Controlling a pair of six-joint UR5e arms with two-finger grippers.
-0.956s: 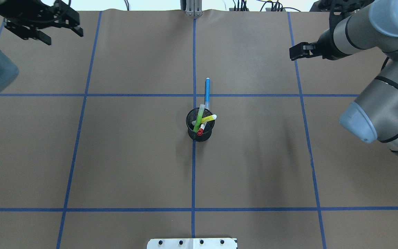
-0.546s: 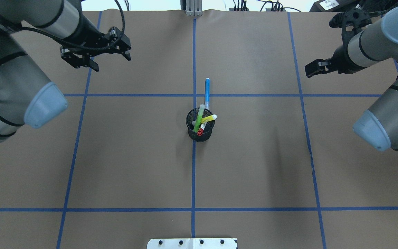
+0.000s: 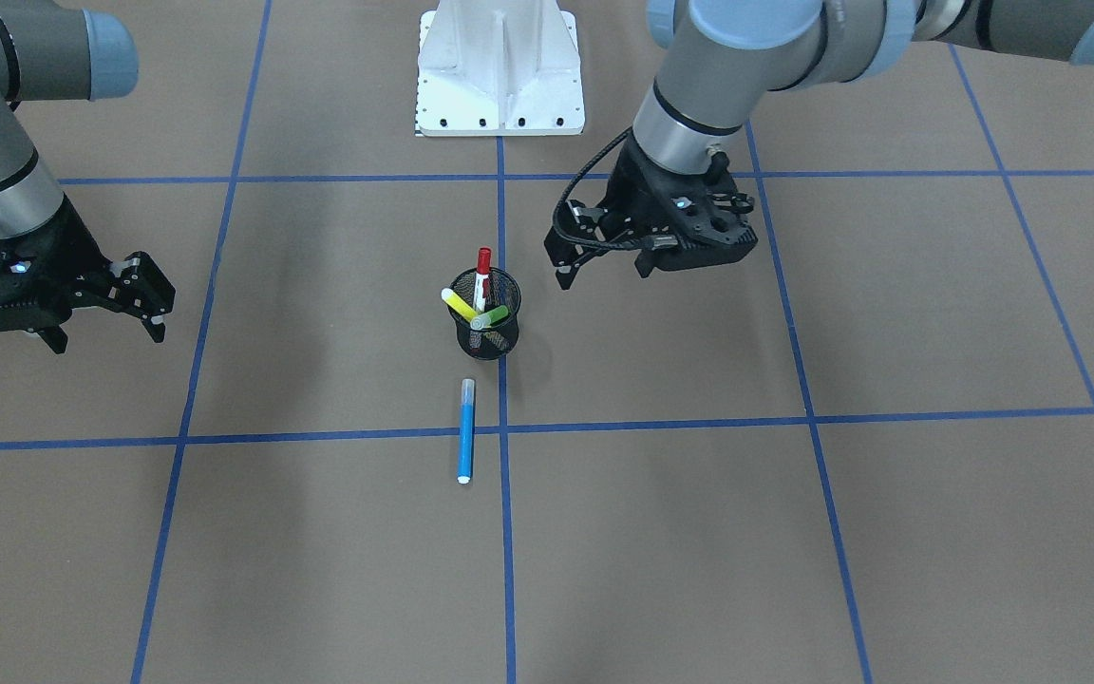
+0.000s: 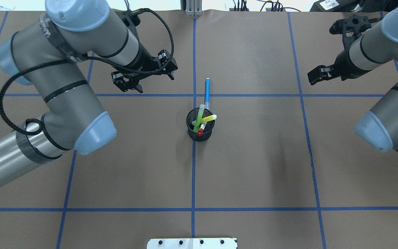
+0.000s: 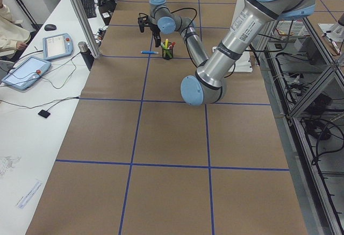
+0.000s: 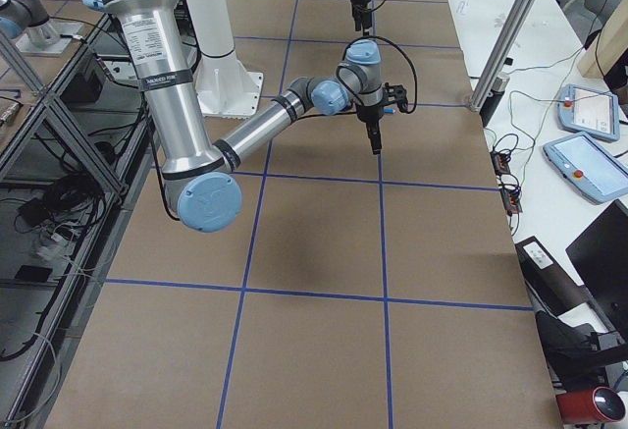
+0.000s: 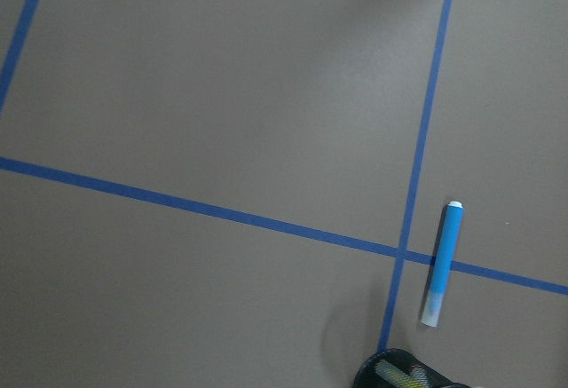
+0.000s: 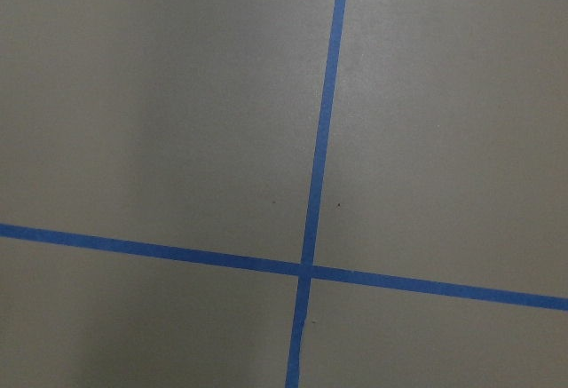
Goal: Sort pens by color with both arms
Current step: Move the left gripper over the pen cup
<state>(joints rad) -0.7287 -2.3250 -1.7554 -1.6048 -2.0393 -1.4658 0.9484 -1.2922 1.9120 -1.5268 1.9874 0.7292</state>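
The white pen leans in the black wire-mesh cup. Next, my left gripper closes on the red cap (image 3: 483, 258) of that pen.
A black wire-mesh cup (image 4: 200, 133) (image 3: 484, 334) stands at the table's centre. Three pens lean in it: a light green one (image 4: 199, 119), a yellow one (image 4: 208, 118) and a white one with a red cap (image 4: 200, 131) (image 3: 482, 271). The blue pen (image 4: 207, 90) (image 3: 465, 432) (image 7: 441, 264) lies flat on the paper just beyond the cup. My left gripper (image 4: 155, 83) (image 3: 604, 275) hovers open and empty, to the left of the blue pen. Far out to the right, my right gripper (image 3: 108, 337) (image 4: 313, 76) hangs open with nothing in it.
Blue tape lines (image 4: 193, 173) divide the brown paper into squares. The white pedestal base (image 3: 499, 66) sits at the robot's edge. A metal post (image 4: 193, 8) rises at the far edge. In the exterior left view, tablets (image 5: 24, 71) lie on a side desk.
My left arm has swung in from the far left corner toward the centre, with its gripper now close to the blue pen. The right gripper shifted slightly nearer. The pens and cup have not moved.
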